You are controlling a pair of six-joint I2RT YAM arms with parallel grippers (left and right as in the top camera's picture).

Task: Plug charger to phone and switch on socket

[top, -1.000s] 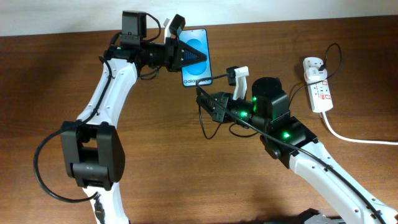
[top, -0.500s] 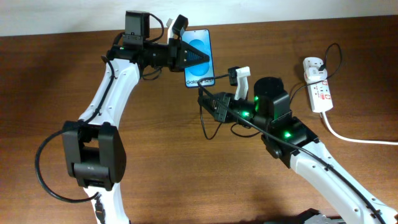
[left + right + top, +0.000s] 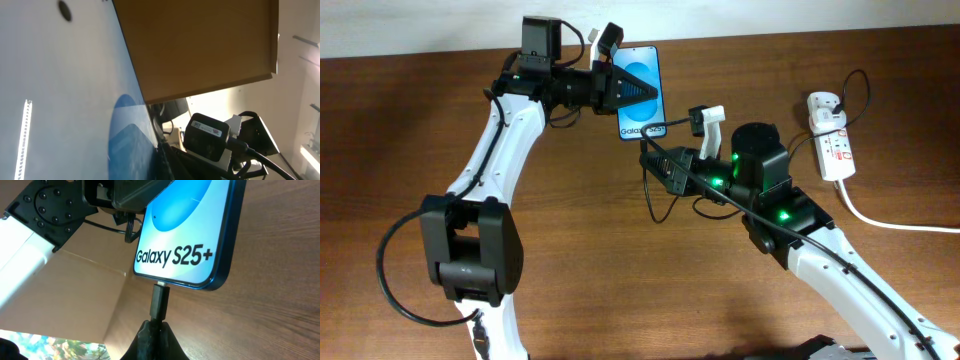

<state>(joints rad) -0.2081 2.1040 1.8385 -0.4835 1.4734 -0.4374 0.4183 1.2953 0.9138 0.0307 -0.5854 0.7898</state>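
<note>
The robot's left gripper needs to release the phone on the bare wooden table (image 3: 609, 172) between the robot's arms, next to the charger cable's loop. The phone is still held above the table.
The phone (image 3: 638, 92) with its blue "Galaxy S25+" screen is held above the table by my left gripper (image 3: 620, 90), which is shut on its upper part. In the right wrist view the phone (image 3: 190, 230) fills the top. My right gripper (image 3: 156, 330) is shut on the charger's black connector (image 3: 160, 302). Its metal tip touches the port at the phone's bottom edge. In the overhead view my right gripper (image 3: 655, 155) sits just below the phone. The charger cable (image 3: 650, 205) loops under it. The white socket (image 3: 830, 135) lies at the far right with a black plug in it.
The socket's thick white cord (image 3: 890, 222) runs off the right edge. The brown wooden table (image 3: 620, 290) fills the view. The left wrist view shows the phone screen (image 3: 60, 100) very close and the right arm's camera (image 3: 207, 135) beyond it.
My right gripper has edged right with the connector, staying at the phone's bottom edge. The left arm and phone have shifted slightly right, then held still.
</note>
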